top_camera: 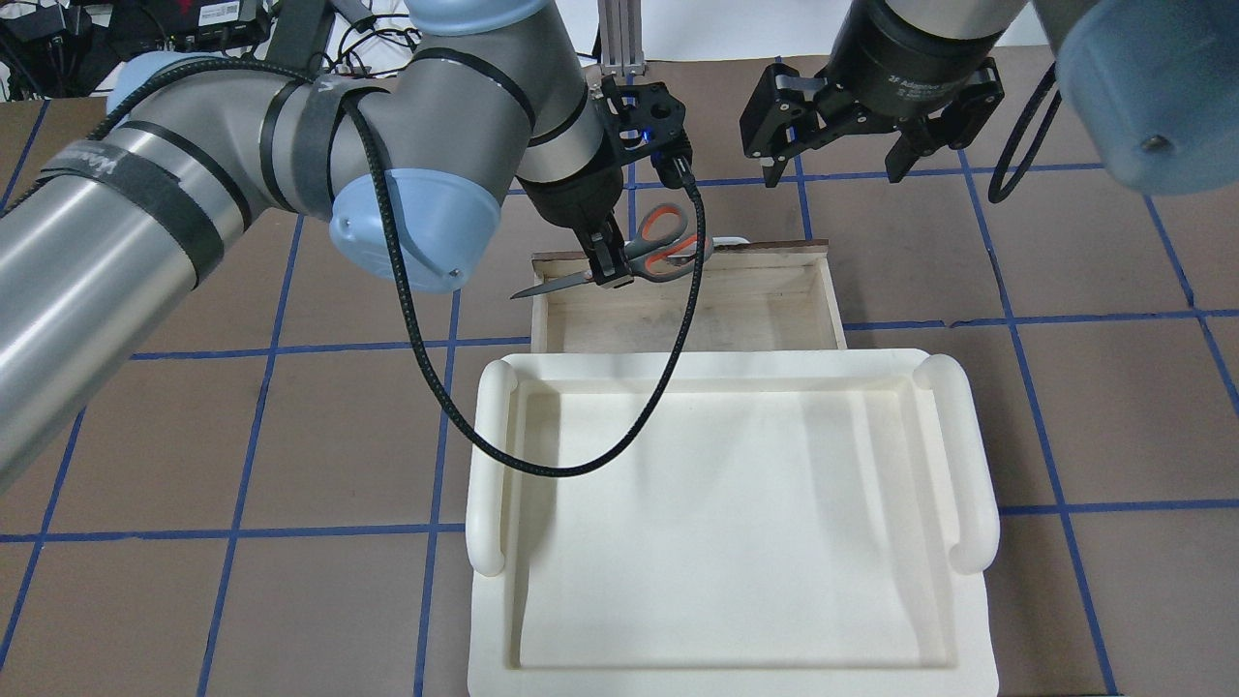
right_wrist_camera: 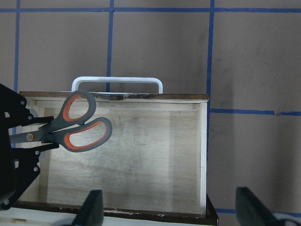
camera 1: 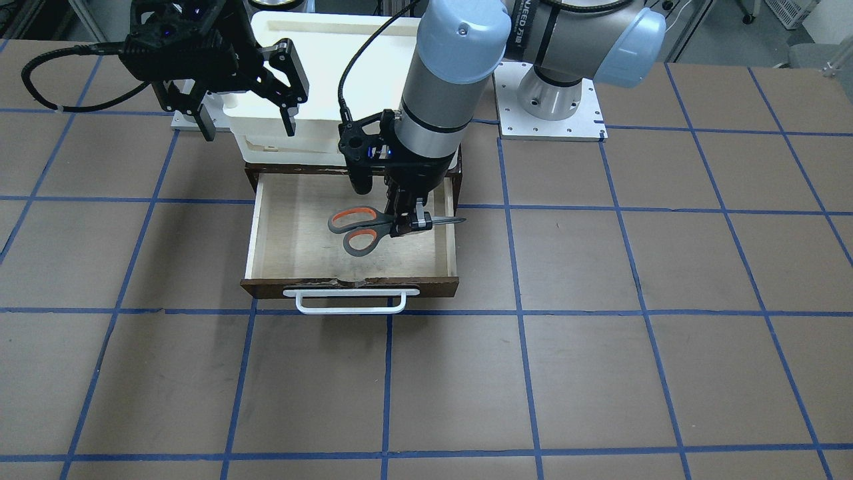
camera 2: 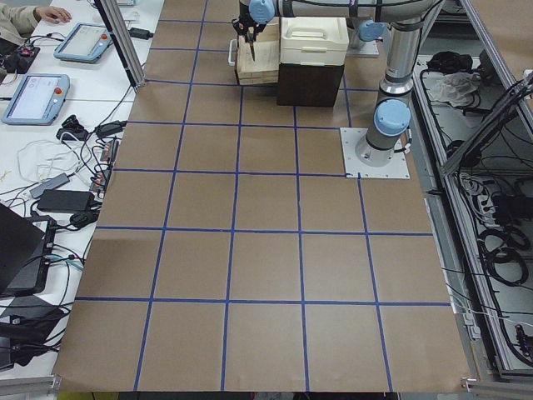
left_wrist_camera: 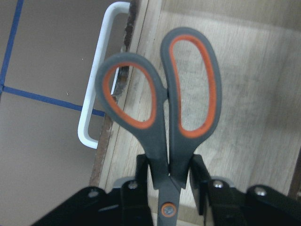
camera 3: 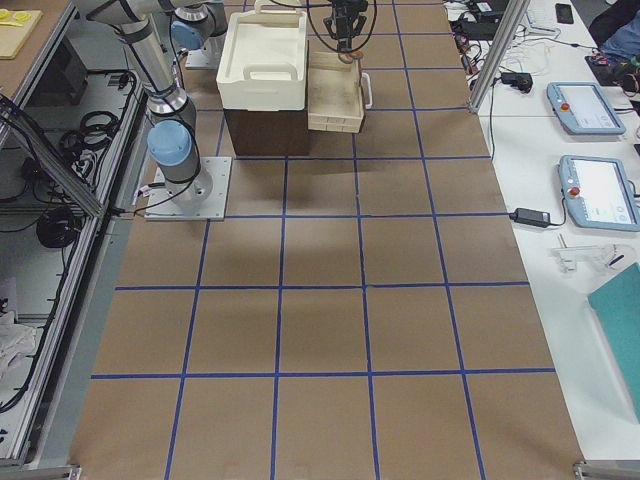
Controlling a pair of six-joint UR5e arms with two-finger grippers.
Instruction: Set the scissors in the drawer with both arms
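Observation:
Next, my left gripper releases the scissors so they lie flat on the drawer's pale wood bottom (camera 1: pixel 360 243) (left_wrist_camera: pixel 181 101), behind the drawer's white bar handle.
The scissors (camera 1: pixel 360 227), grey handles lined orange, are held level above the open drawer (camera 1: pixel 300 253), whose pale wood inside is bare. My left gripper (camera 1: pixel 410 223) is shut on the scissors near the pivot. The handles point across the drawer and the blade tip reaches past its side wall. The scissors also show in the overhead view (top_camera: pixel 663 242), the left wrist view (left_wrist_camera: pixel 164 103) and the right wrist view (right_wrist_camera: pixel 75 127). My right gripper (camera 1: pixel 248 127) is open and empty, raised over the other side of the drawer (top_camera: pixel 755 310), apart from the scissors.
A white plastic tray (top_camera: pixel 736 503) sits on top of the dark brown cabinet (camera 3: pixel 262 130) that the drawer slides out of. The drawer's white bar handle (camera 1: pixel 351 301) faces away from the robot. The left arm's black cable (top_camera: pixel 542 455) hangs over the tray.

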